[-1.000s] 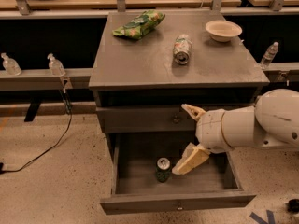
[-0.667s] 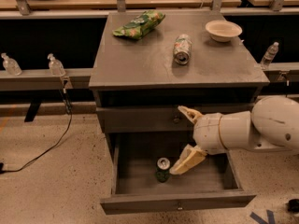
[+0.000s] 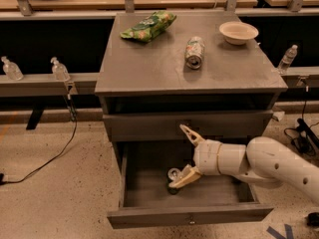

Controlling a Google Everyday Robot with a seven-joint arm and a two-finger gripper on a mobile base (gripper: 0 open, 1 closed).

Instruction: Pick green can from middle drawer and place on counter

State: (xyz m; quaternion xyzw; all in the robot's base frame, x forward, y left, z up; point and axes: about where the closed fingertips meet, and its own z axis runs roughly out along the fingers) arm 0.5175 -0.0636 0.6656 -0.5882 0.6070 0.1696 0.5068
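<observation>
The green can in the middle drawer will be gripped by my gripper around the upper part (image 3: 174, 178), just below the can's silver top.
The middle drawer (image 3: 149, 193), the grey cabinet's lowest one, is pulled out. The green can (image 3: 173, 177) stands upright inside it, silver top up, its dark body mostly hidden by the gripper's lower finger. My gripper (image 3: 183, 156) reaches in from the right, just above and right of the can. It is open, one cream finger (image 3: 190, 134) raised toward the upper drawer front, the other finger (image 3: 183, 178) low beside the can. The counter (image 3: 149, 63) is the cabinet's flat top.
On the counter lie a green chip bag (image 3: 148, 25), a paler white-and-green can (image 3: 195, 52) on its side and a white bowl (image 3: 238, 32). Plastic bottles (image 3: 59, 69) stand on the rail at left and right. A black cable (image 3: 50, 158) runs over the floor.
The gripper has moved left and down into the drawer, so its lower finger is now right by the can. The can has not moved.
</observation>
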